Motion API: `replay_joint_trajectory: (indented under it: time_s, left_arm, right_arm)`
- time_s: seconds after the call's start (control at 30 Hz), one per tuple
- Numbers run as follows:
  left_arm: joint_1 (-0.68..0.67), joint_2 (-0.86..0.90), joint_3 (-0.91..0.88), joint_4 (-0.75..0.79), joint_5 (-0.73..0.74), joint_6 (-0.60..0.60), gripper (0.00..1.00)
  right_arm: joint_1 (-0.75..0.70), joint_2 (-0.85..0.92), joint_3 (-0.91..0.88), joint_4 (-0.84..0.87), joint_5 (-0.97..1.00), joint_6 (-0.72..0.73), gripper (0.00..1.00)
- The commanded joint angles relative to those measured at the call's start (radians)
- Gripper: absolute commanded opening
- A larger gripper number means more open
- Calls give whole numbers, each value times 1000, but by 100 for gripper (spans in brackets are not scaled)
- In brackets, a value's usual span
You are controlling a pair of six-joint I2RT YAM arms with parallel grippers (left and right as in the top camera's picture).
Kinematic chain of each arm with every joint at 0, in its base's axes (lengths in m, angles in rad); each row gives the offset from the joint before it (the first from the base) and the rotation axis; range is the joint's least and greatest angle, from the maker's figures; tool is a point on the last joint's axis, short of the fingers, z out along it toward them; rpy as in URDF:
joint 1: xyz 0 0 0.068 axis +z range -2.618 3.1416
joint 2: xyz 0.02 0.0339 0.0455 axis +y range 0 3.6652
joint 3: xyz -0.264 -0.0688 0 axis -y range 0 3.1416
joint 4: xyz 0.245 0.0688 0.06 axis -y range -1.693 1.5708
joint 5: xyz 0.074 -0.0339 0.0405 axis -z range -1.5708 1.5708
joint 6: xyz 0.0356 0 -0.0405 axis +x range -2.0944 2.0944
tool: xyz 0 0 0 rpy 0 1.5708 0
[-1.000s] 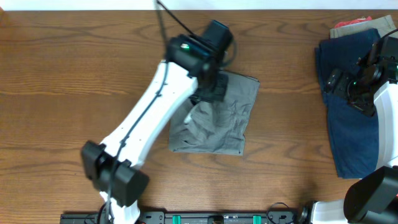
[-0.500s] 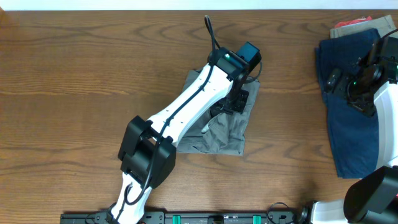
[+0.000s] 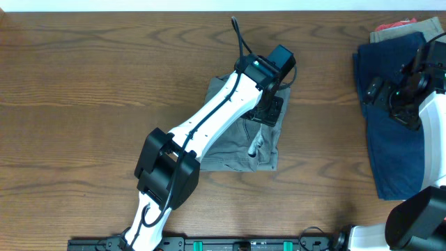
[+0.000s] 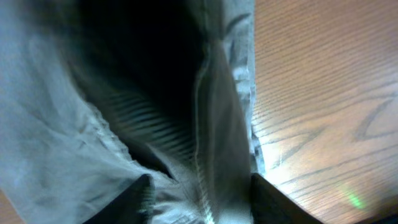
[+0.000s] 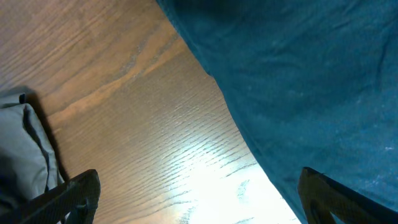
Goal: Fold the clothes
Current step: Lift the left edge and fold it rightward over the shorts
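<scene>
A fold bunches the grey shorts under my left gripper; next I take the grey shorts' edge (image 3: 276, 150) facing the navy blue shorts and pull it flat.
The grey shorts (image 3: 237, 150) lie folded into a compact rectangle in the middle of the table. My left gripper (image 3: 268, 111) hovers low over their right part. In the left wrist view grey fabric (image 4: 93, 124) with a seam fills the left two thirds of the frame, with bare wood on the right. The left gripper (image 4: 202, 202) is open, its fingertips (image 4: 140, 198) apart with cloth lying loose beneath them. My right gripper (image 3: 375, 90) stands wide open at the left edge of the navy blue shorts (image 3: 390, 132). In the right wrist view it (image 5: 199, 199) straddles bare wood beside the navy cloth (image 5: 311, 74).
Tan and red-orange clothes (image 3: 394, 28) lie under the navy pair at the back right corner. The grey shorts (image 5: 22, 149) show at the left edge of the right wrist view. The wooden table (image 3: 83, 84) stretches to the left.
My left arm swung right across the grey shorts, carrying a fold over. Its jaws, shut before, have parted and the cloth has dropped flat. The right arm has not moved.
</scene>
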Motion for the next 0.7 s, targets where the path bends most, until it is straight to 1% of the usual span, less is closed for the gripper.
replay_joint_trajectory:
  time_s: [0.0, 0.17, 0.37, 0.43, 0.5, 0.6, 0.67]
  left_arm:
    - [2, 11, 1, -8, -2, 0, 56]
    - [5, -18, 4, -36, -2, 0, 56]
    - [11, -96, 7, -61, -2, -1, 56]
    - [10, -105, 7, -64, -2, -1, 55]
    - [8, -101, 1, -63, -2, -1, 49]
    - [4, -84, -29, -51, 6, -1, 38]
    - [3, -67, -60, -23, 59, -1, 31]
  right_arm:
    - [-5, 1, 5, 0, 6, -12, 99]
    - [-5, 1, 5, 1, 6, -12, 99]
    - [-5, 1, 5, 1, 6, -12, 99]
    - [-5, 1, 5, 1, 6, -12, 99]
    - [-5, 1, 5, 1, 6, -12, 99]
    - [-5, 1, 5, 1, 6, -12, 99]
    - [-5, 1, 5, 1, 6, -12, 99]
